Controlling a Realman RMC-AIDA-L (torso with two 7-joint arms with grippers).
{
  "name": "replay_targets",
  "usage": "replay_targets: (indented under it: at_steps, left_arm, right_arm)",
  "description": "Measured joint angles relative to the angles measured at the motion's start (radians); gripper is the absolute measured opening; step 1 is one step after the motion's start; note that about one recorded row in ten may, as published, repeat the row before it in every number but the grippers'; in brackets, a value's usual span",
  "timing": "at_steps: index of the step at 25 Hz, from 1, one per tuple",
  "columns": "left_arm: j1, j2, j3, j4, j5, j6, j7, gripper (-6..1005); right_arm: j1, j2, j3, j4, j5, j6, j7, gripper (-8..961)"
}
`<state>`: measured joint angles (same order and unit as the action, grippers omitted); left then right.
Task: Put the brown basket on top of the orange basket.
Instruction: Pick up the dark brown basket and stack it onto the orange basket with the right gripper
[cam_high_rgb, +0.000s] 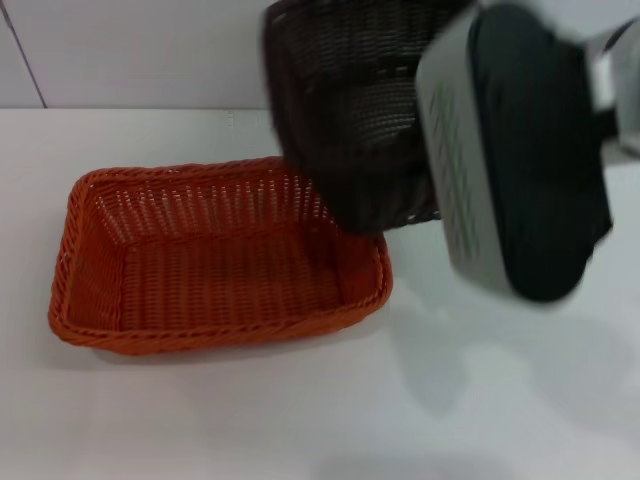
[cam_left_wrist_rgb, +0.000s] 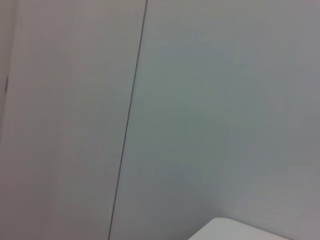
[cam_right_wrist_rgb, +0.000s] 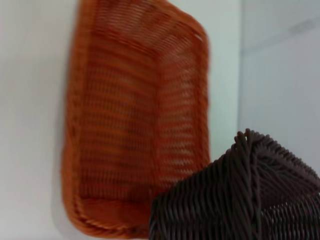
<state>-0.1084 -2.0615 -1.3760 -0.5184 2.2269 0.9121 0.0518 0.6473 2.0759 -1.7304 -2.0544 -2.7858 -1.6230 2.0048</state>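
Observation:
My right gripper is going to let go of the brown basket lengthwise over the woven bottom of the orange basket (cam_high_rgb: 208, 238) (cam_right_wrist_rgb: 124, 112), so that it sits nested inside the orange basket's rim.
The orange basket (cam_high_rgb: 220, 260) lies flat on the white table, left of centre in the head view, and shows lengthwise in the right wrist view (cam_right_wrist_rgb: 135, 115). The brown basket (cam_high_rgb: 345, 110) hangs tilted in the air above the orange basket's far right corner, its lower edge overlapping that corner. It also fills the near corner of the right wrist view (cam_right_wrist_rgb: 240, 200). My right arm (cam_high_rgb: 520, 160) is at the brown basket's right side and holds it up; the grip itself is hidden behind the grey and black wrist housing. My left gripper is out of view.
The white table (cam_high_rgb: 300, 420) stretches in front of and to the right of the orange basket. A pale wall (cam_high_rgb: 130, 50) stands behind it. The left wrist view shows only wall and a white table corner (cam_left_wrist_rgb: 240, 231).

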Motion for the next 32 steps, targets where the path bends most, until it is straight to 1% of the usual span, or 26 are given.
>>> replay_targets:
  at_steps: [1,2,3,4,5,6,7,8,9,11,12,13,15,16,17,18,19,20,21,22,25,26,32]
  left_arm:
    - [0.0,0.0,0.0,0.01,0.0,0.0,-0.019,797]
    - [0.0,0.0,0.0,0.01,0.0,0.0,-0.019,797]
    - [0.0,0.0,0.0,0.011,0.0,0.001,-0.024,797]
    - [0.001,0.0,0.0,0.013,0.0,0.001,-0.032,797]
    - [0.001,0.0,0.0,0.013,0.0,0.001,-0.032,797]
    - [0.001,0.0,0.0,0.013,0.0,0.001,-0.032,797]
    - [0.001,0.0,0.0,0.013,0.0,0.001,-0.032,797]
    - [0.001,-0.001,0.0,0.014,0.0,0.001,-0.036,797]
    - [0.0,-0.002,0.0,0.015,0.0,0.001,-0.036,797]
    - [0.0,-0.002,0.0,0.016,0.0,0.0,-0.036,797]
    - [0.0,-0.002,0.0,0.016,0.0,0.0,-0.036,797]
    - [-0.001,-0.002,0.0,0.017,0.0,0.0,-0.036,797]
    - [-0.007,-0.002,0.0,0.017,0.0,-0.003,-0.037,796]
    - [-0.007,-0.002,0.0,0.017,0.0,-0.003,-0.037,796]
    - [-0.007,-0.002,0.0,0.017,0.0,-0.003,-0.037,796]
    - [-0.011,-0.003,0.0,0.019,0.0,-0.005,-0.037,796]
    - [-0.012,-0.003,0.0,0.019,0.001,-0.005,-0.037,796]
    - [-0.013,-0.003,0.0,0.02,0.0,-0.005,-0.037,796]
    - [-0.013,-0.003,0.0,0.02,0.0,-0.005,-0.037,796]
    - [-0.013,-0.003,0.0,0.02,0.0,-0.005,-0.037,796]
    - [-0.017,-0.003,0.003,0.02,0.0,-0.006,-0.036,796]
    - [-0.017,-0.003,0.003,0.02,0.0,-0.006,-0.036,796]
    - [-0.021,-0.003,0.006,0.021,0.0,-0.009,-0.032,796]
  right_arm:
    - [-0.038,0.001,-0.047,-0.003,-0.004,0.052,-0.096,206]
    - [-0.038,0.001,-0.047,-0.003,-0.004,0.052,-0.096,206]
    - [-0.06,0.001,-0.067,-0.004,-0.007,0.08,-0.149,206]
    - [-0.104,0.001,-0.105,-0.006,-0.016,0.14,-0.236,206]
    - [-0.104,0.001,-0.105,-0.006,-0.016,0.14,-0.236,206]
    - [-0.138,0.001,-0.133,-0.007,-0.026,0.181,-0.298,206]
    - [-0.138,0.001,-0.133,-0.007,-0.026,0.181,-0.298,205]
    - [-0.165,0.001,-0.152,-0.007,-0.031,0.22,-0.357,205]
    - [-0.165,0.001,-0.152,-0.007,-0.031,0.22,-0.357,205]
    - [-0.187,0.001,-0.164,-0.007,-0.031,0.267,-0.431,205]
    - [-0.187,0.001,-0.164,-0.007,-0.031,0.267,-0.431,205]
    - [-0.201,0.001,-0.172,-0.007,-0.028,0.289,-0.479,205]
    - [-0.214,0.0,-0.18,-0.007,-0.026,0.306,-0.513,205]
    - [-0.249,0.0,-0.201,-0.007,-0.024,0.352,-0.582,205]
    - [-0.249,0.0,-0.201,-0.007,-0.024,0.352,-0.582,205]
    - [-0.291,0.001,-0.226,-0.004,-0.023,0.41,-0.654,206]
    - [-0.308,0.001,-0.237,-0.003,-0.022,0.433,-0.679,206]
    - [-0.308,0.001,-0.237,-0.003,-0.022,0.433,-0.679,206]
    - [-0.331,0.001,-0.258,-0.003,-0.02,0.464,-0.71,206]
    - [-0.331,0.001,-0.258,-0.003,-0.02,0.464,-0.71,206]
    - [-0.361,-0.001,-0.282,-0.003,-0.013,0.502,-0.755,205]
    - [-0.38,-0.001,-0.292,-0.003,-0.011,0.518,-0.783,205]
    - [-0.418,-0.003,-0.31,-0.005,-0.008,0.567,-0.833,206]
